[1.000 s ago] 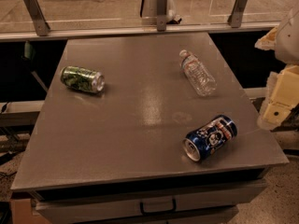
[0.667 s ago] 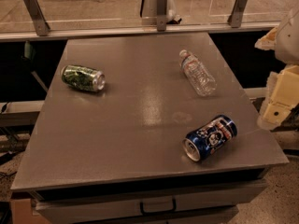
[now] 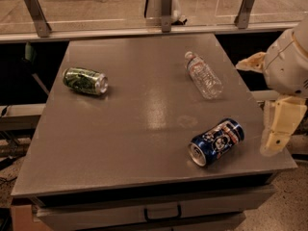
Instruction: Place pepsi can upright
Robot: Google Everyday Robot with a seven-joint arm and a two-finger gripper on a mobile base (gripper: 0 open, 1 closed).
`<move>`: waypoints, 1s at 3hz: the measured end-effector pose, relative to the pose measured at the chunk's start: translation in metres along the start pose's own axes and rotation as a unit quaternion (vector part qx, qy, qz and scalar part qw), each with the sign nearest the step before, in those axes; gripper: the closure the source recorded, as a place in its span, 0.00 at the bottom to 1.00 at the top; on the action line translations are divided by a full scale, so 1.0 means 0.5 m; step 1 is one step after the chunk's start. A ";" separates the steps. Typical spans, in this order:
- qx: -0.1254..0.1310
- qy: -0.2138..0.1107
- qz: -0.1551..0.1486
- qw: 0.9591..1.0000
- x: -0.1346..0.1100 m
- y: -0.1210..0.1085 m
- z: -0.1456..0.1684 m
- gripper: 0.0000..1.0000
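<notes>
The robot's gripper should next move to the middle of the pepsi can's body (image 3: 217, 141), behind the can's silver end, and close there across both sides.
The pepsi can (image 3: 216, 141), dark blue with white and red graphics, lies on its side near the front right of the grey table (image 3: 139, 124). Its silver end faces the front left. My gripper (image 3: 276, 131), cream coloured under a white arm, hangs at the table's right edge, just right of the can and not touching it. It holds nothing that I can see.
A green can (image 3: 85, 80) lies on its side at the left. A clear plastic bottle (image 3: 204, 75) lies at the back right. A glass rail on metal posts (image 3: 166, 6) runs along the back. A drawer handle (image 3: 162, 212) shows under the front edge.
My arm and gripper have moved down and nearer the front along the table's right edge. The cans and the bottle have not moved.
</notes>
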State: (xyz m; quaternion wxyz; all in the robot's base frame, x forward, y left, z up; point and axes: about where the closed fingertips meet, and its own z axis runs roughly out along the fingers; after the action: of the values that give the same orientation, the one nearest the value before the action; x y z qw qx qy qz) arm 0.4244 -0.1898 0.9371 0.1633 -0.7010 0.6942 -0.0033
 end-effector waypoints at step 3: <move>-0.051 -0.015 -0.179 0.982 -0.071 0.085 0.159 0.00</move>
State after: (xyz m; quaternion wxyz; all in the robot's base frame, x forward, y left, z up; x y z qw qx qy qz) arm 0.4002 -0.1368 0.8598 0.1350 -0.8214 0.5540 0.0135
